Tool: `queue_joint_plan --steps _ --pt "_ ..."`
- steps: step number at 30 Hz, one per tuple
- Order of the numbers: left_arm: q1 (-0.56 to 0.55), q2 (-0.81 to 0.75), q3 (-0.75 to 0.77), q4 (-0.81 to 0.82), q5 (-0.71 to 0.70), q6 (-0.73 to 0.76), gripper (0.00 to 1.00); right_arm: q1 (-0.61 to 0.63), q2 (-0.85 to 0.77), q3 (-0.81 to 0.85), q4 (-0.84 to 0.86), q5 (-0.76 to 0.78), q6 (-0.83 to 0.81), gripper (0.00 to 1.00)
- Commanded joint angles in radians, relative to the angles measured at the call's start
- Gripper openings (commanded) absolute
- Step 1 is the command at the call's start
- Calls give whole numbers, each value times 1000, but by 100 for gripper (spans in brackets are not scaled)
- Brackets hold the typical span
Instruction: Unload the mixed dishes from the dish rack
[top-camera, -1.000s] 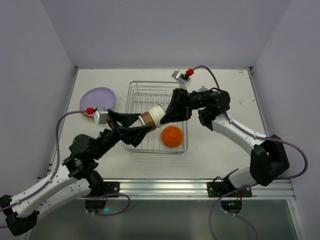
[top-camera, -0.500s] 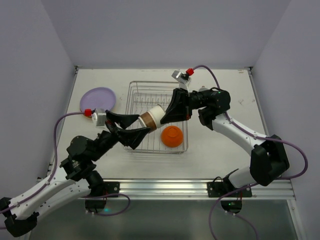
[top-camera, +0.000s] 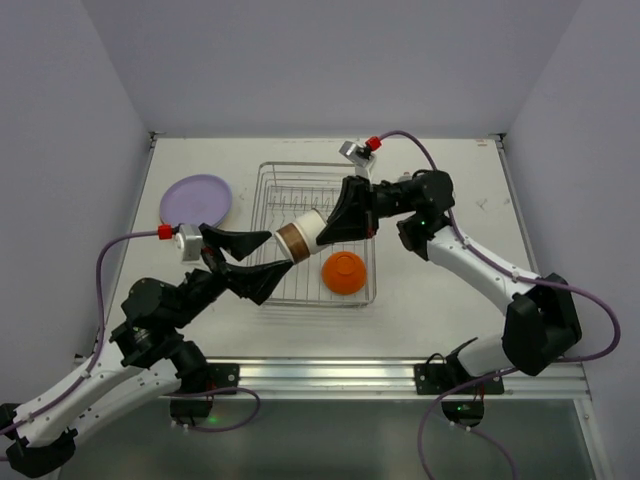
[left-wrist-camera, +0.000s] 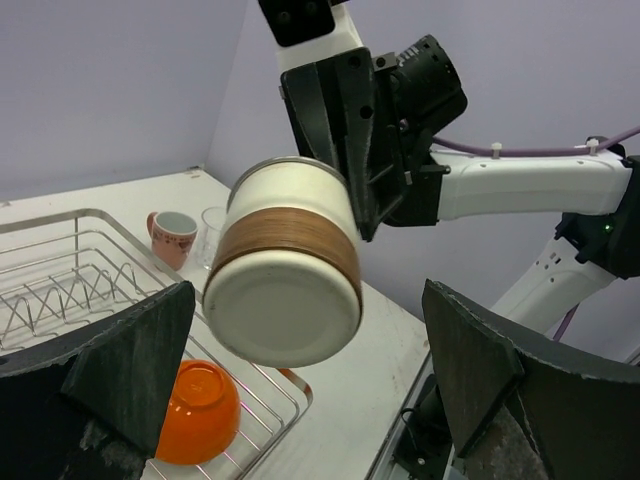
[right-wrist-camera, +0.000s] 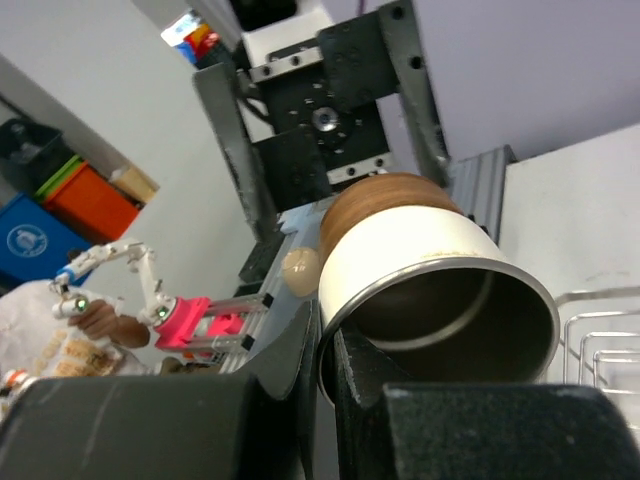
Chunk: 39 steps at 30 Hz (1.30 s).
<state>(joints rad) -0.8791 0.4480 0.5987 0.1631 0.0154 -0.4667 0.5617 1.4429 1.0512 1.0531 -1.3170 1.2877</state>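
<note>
Next, my right gripper puts the cream cup down on the table (top-camera: 408, 224) beside the rack, close to the pink mug.
A cream cup with a brown band (top-camera: 300, 233) hangs on its side above the dish rack (top-camera: 268, 180). My right gripper (top-camera: 328, 230) is shut on the cup's rim, one finger inside and one outside, as the right wrist view shows (right-wrist-camera: 322, 352). The cup (right-wrist-camera: 430, 260) takes up the middle of that view. My left gripper (top-camera: 277, 253) is open, its fingers either side of the cup's base (left-wrist-camera: 285, 275) without touching it. An orange bowl (top-camera: 344, 272) lies upside down in the rack's near right corner. A lavender plate (top-camera: 196, 198) lies on the table left of the rack.
The rack's upright prongs (left-wrist-camera: 70, 295) stand bare. A pink mug (left-wrist-camera: 172, 235) and a clear glass (left-wrist-camera: 212, 230) stand on the table beyond the rack's right side. White walls close in the table on three sides.
My left arm has drawn back to the left a little, its open fingers now nearer the cup's base end. The right gripper still holds the cup in about the same place.
</note>
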Motion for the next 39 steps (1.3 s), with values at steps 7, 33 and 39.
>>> queue_joint_plan --steps 7,33,39 --pt "2 -29 30 -27 5 43 100 0 -191 165 -945 368 -683 0" --pt "2 38 39 -68 -11 62 100 -51 166 582 -1979 1697 -947 0" --pt "2 41 49 -79 -11 63 100 -137 241 564 -1981 1685 -952 0"
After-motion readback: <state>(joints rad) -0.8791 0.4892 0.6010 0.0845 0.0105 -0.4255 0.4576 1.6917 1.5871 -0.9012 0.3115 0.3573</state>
